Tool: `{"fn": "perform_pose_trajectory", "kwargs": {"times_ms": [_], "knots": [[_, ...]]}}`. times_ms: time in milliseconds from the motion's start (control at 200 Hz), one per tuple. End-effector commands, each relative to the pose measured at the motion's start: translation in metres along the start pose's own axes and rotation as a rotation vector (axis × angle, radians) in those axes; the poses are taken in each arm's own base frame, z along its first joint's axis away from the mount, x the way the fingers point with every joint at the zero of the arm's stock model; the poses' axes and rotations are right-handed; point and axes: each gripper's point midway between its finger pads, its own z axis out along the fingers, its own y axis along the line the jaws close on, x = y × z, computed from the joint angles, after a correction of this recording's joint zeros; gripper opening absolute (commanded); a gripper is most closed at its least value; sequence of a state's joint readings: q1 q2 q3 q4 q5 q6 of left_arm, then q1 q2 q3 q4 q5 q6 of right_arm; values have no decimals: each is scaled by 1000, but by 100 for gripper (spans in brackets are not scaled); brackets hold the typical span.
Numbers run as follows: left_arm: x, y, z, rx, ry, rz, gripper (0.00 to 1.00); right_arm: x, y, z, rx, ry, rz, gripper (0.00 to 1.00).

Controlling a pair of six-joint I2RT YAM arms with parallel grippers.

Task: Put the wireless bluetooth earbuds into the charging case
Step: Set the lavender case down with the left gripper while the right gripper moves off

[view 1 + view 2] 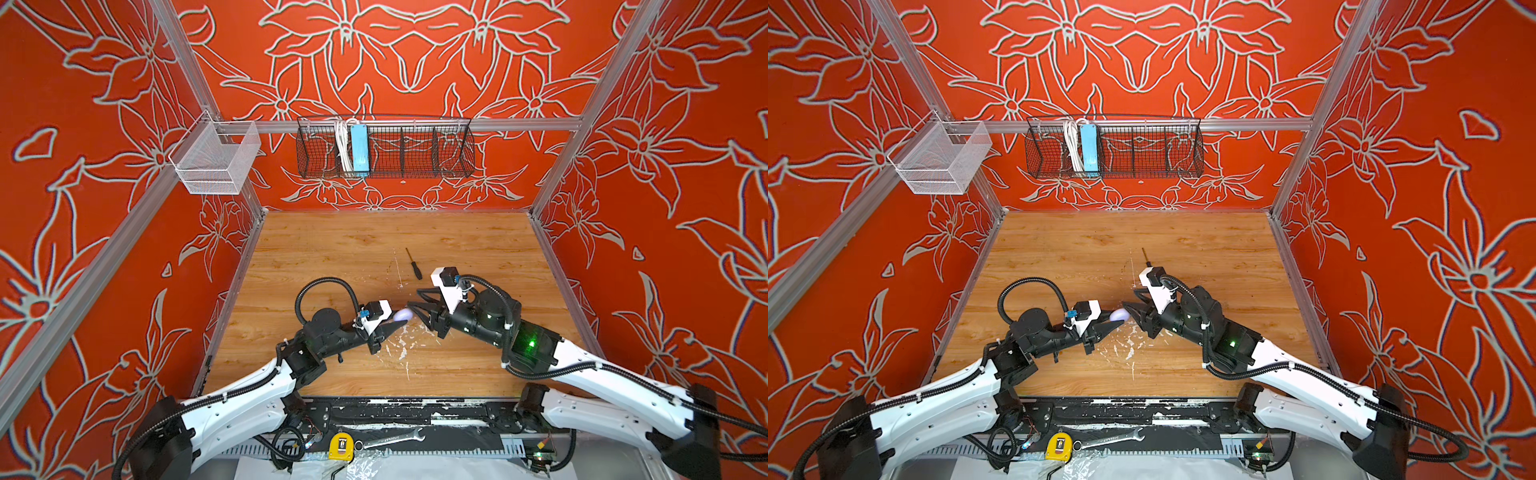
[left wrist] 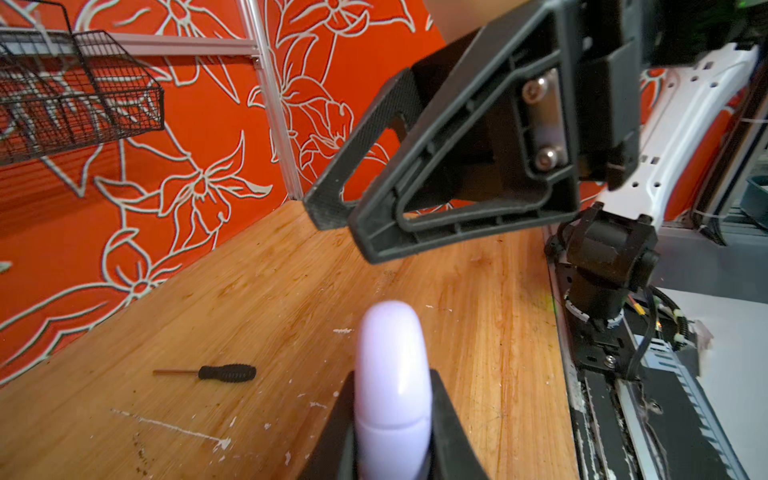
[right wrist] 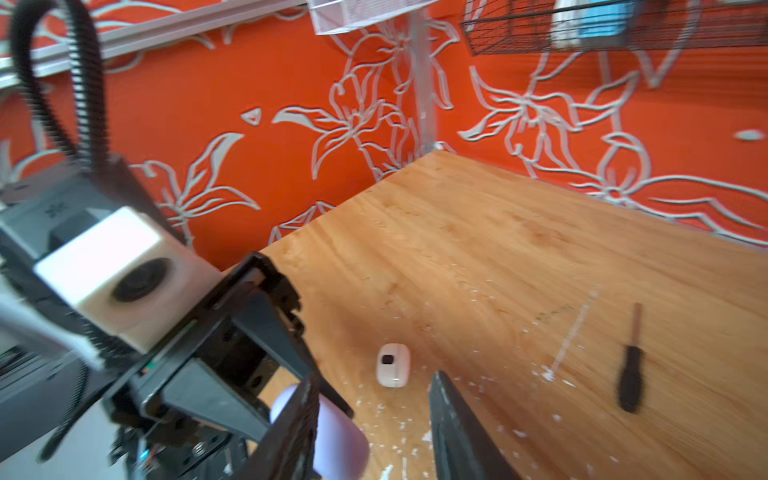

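Next, my left gripper lets go of the lavender charging case on bare wood (image 1: 355,296) next to the paint flecks, toward the blue box.
A closed lavender charging case (image 2: 392,365) sits clamped between the fingers of my left gripper (image 2: 392,376), which is shut on it above the wooden table; in both top views it shows at mid-table (image 1: 402,314) (image 1: 1120,314). My right gripper (image 1: 413,299) faces it from the right, open, with both fingers clear of the case. A small white charging case (image 3: 393,365) lies closed on the table beyond the right gripper (image 3: 372,380). The earbuds are out of view.
A black-handled screwdriver (image 1: 414,264) (image 3: 631,374) lies on the table behind the right gripper. White paint flecks (image 1: 401,345) mark the wood. A black wire basket (image 1: 384,147) and a white mesh basket (image 1: 216,160) hang on the walls. A yellow tape measure (image 1: 340,446) and a wrench (image 1: 390,439) rest at the front.
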State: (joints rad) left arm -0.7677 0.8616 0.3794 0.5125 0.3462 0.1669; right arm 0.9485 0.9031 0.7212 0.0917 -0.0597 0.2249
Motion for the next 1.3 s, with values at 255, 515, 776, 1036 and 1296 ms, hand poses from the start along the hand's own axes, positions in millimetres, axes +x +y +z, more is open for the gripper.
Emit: {"fn": "perform_pose_trajectory", "kwargs": {"times_ms": [255, 515, 776, 1036, 1296], "knots": [[9, 51, 10, -221, 106, -174, 0, 4, -56, -10, 333, 10, 37, 52], [71, 131, 2, -486, 275, -636, 0, 22, -89, 0, 520, 123, 75, 52], [111, 160, -3, -609, 406, -910, 0, 31, -100, 5, 565, 169, 89, 52], [170, 184, -33, -725, 477, -1223, 0, 38, -106, 8, 592, 203, 94, 52], [226, 184, -49, -721, 486, -1557, 0, 42, -109, 12, 611, 231, 92, 51]]}}
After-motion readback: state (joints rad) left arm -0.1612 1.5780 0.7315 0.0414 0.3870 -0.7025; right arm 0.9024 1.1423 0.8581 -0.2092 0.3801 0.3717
